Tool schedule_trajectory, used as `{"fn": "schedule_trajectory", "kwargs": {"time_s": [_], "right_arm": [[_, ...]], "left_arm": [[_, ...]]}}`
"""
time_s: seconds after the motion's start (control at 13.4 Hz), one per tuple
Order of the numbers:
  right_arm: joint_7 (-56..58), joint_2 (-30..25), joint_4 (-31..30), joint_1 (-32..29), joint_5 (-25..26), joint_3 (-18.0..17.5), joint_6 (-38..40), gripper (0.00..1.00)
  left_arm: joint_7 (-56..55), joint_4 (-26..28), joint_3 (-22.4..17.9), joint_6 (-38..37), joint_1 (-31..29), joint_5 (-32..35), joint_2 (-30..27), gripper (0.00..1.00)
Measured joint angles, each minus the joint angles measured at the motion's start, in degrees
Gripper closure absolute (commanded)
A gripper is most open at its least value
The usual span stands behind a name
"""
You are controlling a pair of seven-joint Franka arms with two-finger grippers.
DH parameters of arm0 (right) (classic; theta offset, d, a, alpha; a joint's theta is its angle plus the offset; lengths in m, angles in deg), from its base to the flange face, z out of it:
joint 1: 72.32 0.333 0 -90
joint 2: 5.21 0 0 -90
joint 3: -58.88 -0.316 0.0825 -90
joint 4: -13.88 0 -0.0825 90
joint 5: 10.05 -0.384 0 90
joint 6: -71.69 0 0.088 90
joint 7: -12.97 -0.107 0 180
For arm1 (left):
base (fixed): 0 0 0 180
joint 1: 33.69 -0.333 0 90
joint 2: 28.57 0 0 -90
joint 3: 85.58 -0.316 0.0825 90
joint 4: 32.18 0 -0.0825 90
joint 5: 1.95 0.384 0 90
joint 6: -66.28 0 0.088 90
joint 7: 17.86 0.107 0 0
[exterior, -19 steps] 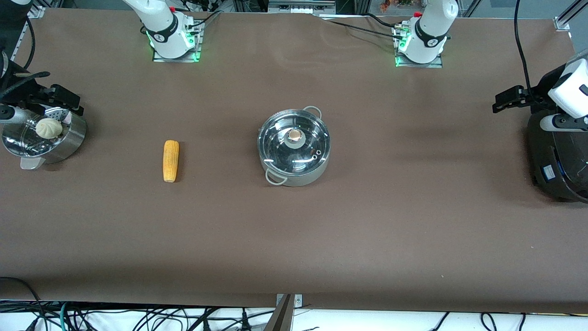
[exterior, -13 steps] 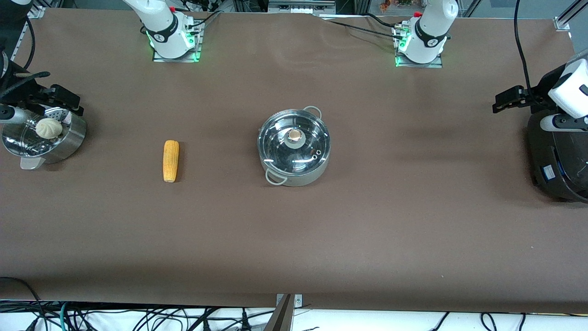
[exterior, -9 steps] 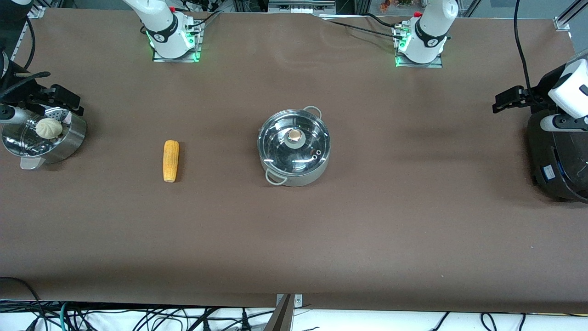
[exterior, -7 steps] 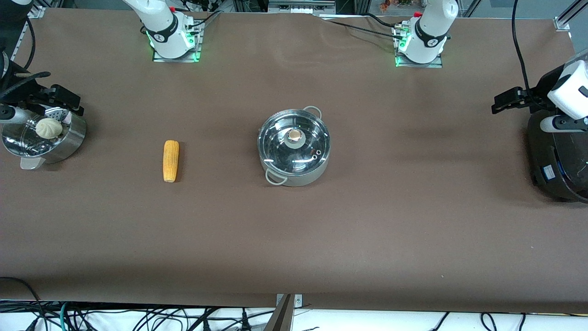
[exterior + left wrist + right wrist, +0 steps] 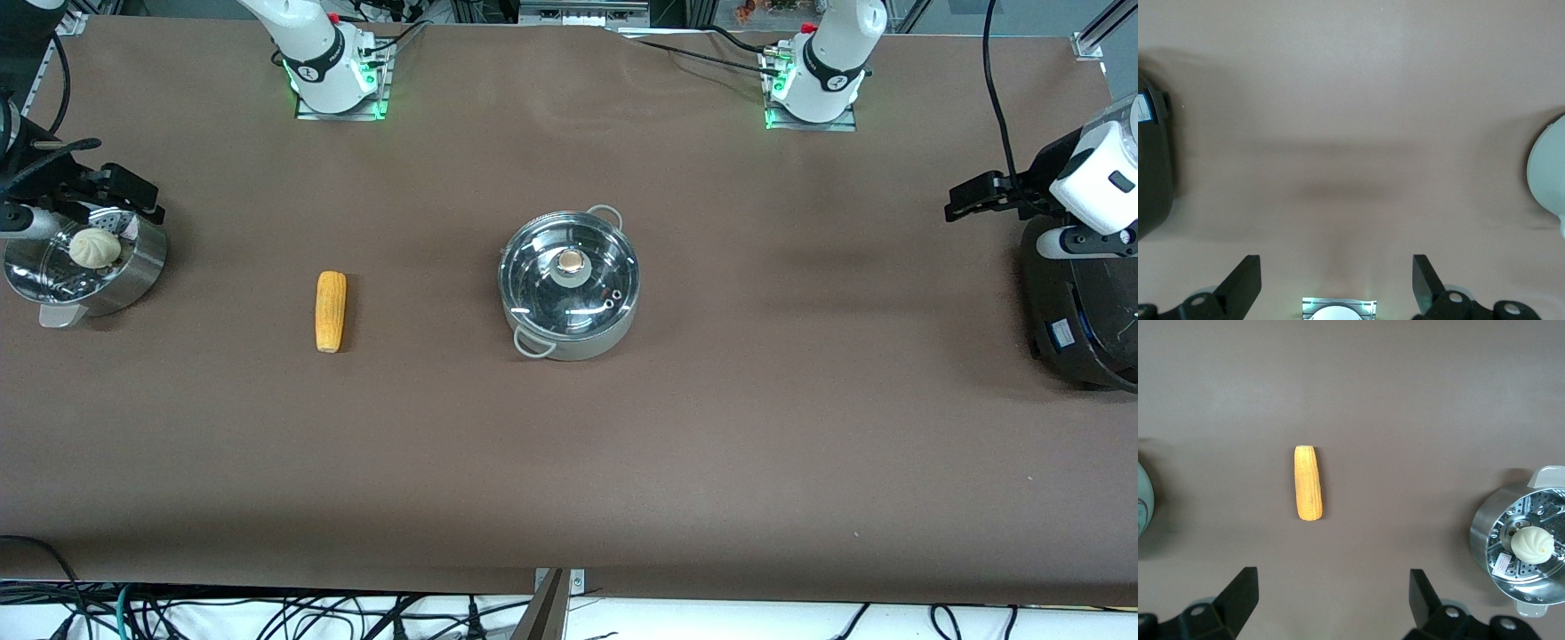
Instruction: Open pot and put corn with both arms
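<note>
The middle of the corn (image 5: 331, 311) (image 5: 1307, 484) is between the steamer and the steel pot. My right gripper should go there next and close on it.
The steel pot (image 5: 569, 293) stands mid-table with its glass lid (image 5: 533, 276) and knob (image 5: 571, 260) on. Its rim shows in the left wrist view (image 5: 1548, 173) and in the right wrist view (image 5: 1142, 500). The corn (image 5: 330, 311) lies on the table between the pot and the steamer, and also shows in the right wrist view (image 5: 1308, 483). My left gripper (image 5: 965, 197) hangs open and empty over the table beside the black cooker; its jaws (image 5: 1335, 283) stand wide. My right gripper (image 5: 133, 194) is open and empty over the steamer's edge, its jaws (image 5: 1331, 600) wide.
A perforated steel steamer (image 5: 133, 276) with a white bun (image 5: 94, 246) stands at the right arm's end of the table. A big black cooker (image 5: 1080, 311) stands at the left arm's end. Brown cloth covers the table.
My left arm's wrist has shifted slightly toward the pot. The right arm has just begun to shift slightly toward the pot; the pot and corn have not moved.
</note>
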Motion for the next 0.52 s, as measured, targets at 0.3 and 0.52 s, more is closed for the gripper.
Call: {"fn": "schedule_trajectory", "kwargs": {"time_s": [0.3, 0.52], "right_arm": [[0.0, 0.1, 0.1, 0.0, 0.0, 0.0, 0.0, 0.00], [0.0, 0.2, 0.1, 0.0, 0.0, 0.0, 0.1, 0.00]], "left_arm": [[0.0, 0.0, 0.2, 0.0, 0.0, 0.0, 0.2, 0.00], [0.0, 0.0, 0.3, 0.1, 0.0, 0.0, 0.2, 0.00]]}}
